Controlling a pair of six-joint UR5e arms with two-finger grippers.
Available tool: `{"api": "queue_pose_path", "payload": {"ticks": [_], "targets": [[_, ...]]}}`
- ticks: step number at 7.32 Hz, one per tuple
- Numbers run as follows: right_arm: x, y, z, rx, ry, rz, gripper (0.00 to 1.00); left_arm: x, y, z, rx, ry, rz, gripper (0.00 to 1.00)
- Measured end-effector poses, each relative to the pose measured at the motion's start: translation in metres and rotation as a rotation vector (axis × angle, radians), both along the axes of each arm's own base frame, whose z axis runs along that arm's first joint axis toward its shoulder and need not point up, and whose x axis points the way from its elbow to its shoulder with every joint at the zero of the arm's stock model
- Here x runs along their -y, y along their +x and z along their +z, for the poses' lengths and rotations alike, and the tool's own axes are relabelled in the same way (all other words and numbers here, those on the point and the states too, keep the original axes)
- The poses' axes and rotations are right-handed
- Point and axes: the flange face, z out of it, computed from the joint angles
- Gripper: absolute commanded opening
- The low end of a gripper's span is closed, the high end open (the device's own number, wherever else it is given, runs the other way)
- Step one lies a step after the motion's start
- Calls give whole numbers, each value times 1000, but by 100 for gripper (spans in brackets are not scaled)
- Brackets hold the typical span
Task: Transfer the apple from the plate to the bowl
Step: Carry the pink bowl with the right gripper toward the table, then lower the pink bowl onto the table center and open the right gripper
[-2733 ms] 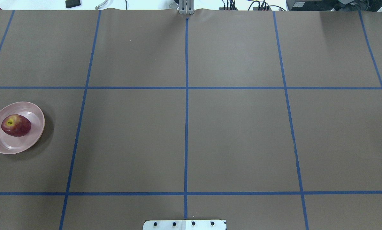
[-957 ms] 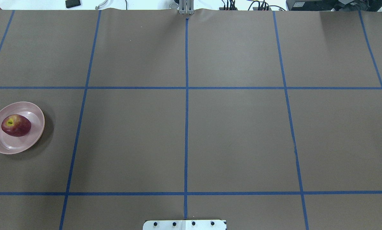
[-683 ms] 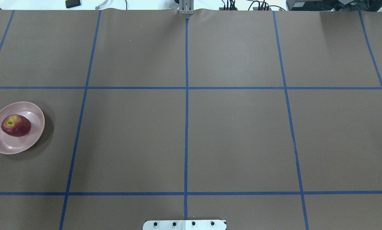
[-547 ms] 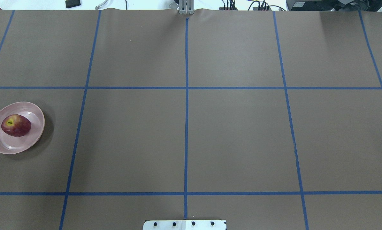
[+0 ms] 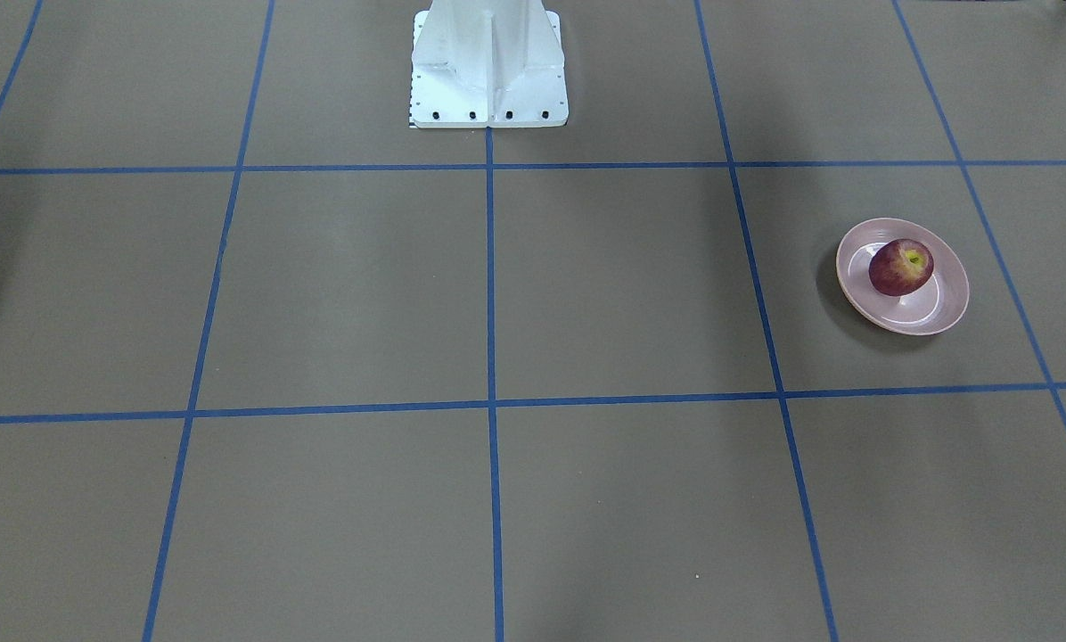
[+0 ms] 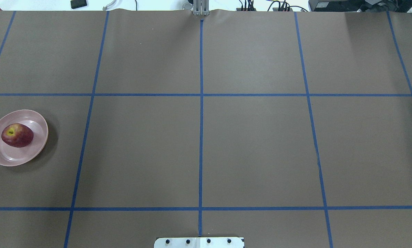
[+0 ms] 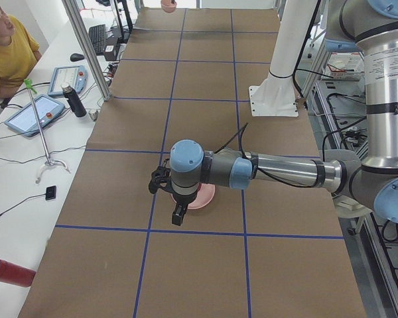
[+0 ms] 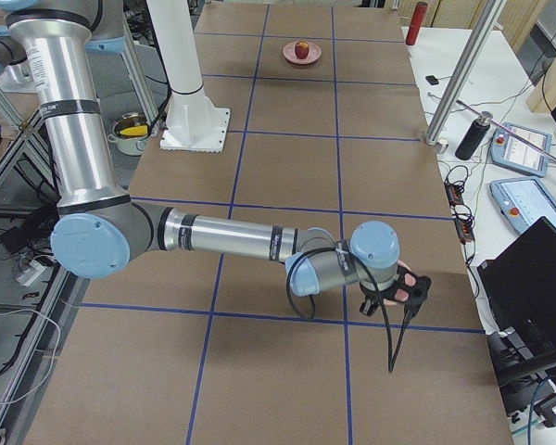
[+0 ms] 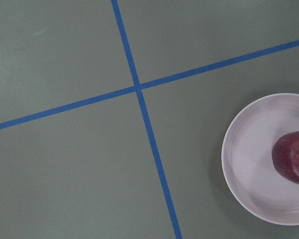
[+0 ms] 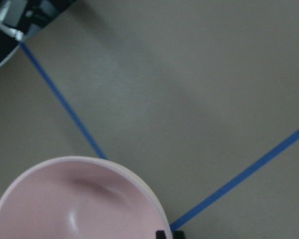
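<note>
I need to use my right gripper to set the pink bowl down on the blue tape line [image 5: 500, 341] ahead of the white post.
The dark-red apple [image 6: 17, 135] lies on the pale-pink plate [image 6: 16, 156] at the table's left end; both also show in the front view, apple [image 5: 900, 266] on plate [image 5: 907, 310], and in the left wrist view, apple [image 9: 293, 157] on plate [image 9: 249, 164]. My left gripper [image 7: 178, 217] hangs over the plate [image 7: 204, 197]; I cannot tell whether it is open. My right gripper [image 8: 396, 295] holds the pink bowl [image 8: 406, 295] above the table's right end. The empty bowl [image 10: 79, 204] fills the right wrist view's lower left.
The white robot base [image 5: 488, 62] stands at the table's near middle. An operator in yellow [image 7: 6, 46], tablets and a red cylinder [image 7: 10, 271] are beside the table. A laptop [image 8: 528, 287] sits near the right end. Blue tape lines grid the brown surface.
</note>
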Motion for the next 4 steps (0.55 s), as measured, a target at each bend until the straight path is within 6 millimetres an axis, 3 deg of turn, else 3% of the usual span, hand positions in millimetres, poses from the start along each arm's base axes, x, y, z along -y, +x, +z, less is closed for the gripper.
{"api": "queue_pose_path", "payload": {"ticks": [2, 4], "targets": [[21, -109, -116, 31, 185, -153, 0, -2, 0, 2, -1, -6, 0, 98], [9, -215, -202, 91, 207, -201, 0, -3, 0, 2, -2, -8, -1, 98]]}}
